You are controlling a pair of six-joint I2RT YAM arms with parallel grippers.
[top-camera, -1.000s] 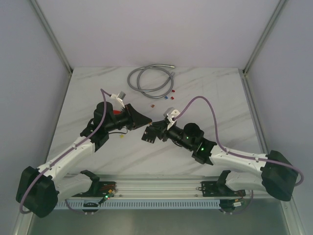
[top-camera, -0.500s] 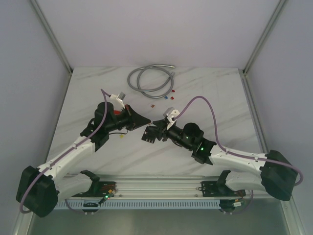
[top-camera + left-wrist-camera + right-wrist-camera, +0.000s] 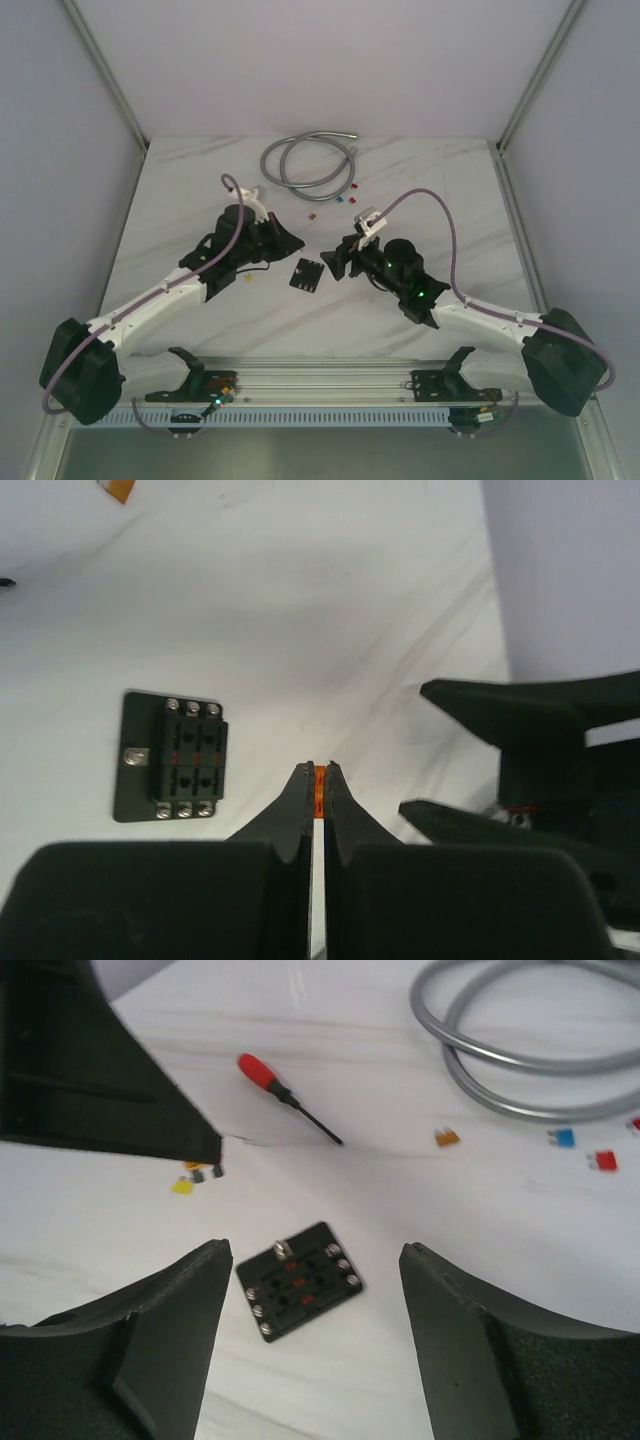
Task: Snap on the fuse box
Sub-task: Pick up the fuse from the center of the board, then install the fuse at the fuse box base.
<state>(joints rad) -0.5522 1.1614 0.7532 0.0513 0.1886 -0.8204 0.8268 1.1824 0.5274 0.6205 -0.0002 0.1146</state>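
Observation:
I will use my left gripper to set the orange fuse down in the back row of the black fuse box (image 3: 308, 268) (image 3: 176, 732).
The fuse box (image 3: 307, 274) is a small black square block with screws, small red spots and empty fuse slots on top, and it lies flat and free on the white table. In the right wrist view the fuse box (image 3: 298, 1280) sits on the table below and between my spread fingers; my right gripper (image 3: 312, 1252) is open and holds nothing. In the top view my right gripper (image 3: 336, 264) hangs just right of the box. My left gripper (image 3: 320, 778) is shut on a tiny orange fuse (image 3: 320, 780), with the fuse box (image 3: 170, 770) to its left. From above, my left gripper (image 3: 296, 243) is just behind the box.
A coiled grey hose (image 3: 305, 160) lies at the back of the table. A red-handled screwdriver (image 3: 285, 1095) lies beyond the box. Loose fuses are scattered: orange (image 3: 447, 1138), blue (image 3: 564, 1138), red (image 3: 602, 1160), yellow (image 3: 182, 1186). Metal frame posts flank the table.
My right gripper opened, let go of the tiny orange fuse and drew back to the right. My left gripper stayed closed and moved down. The box stays on the table.

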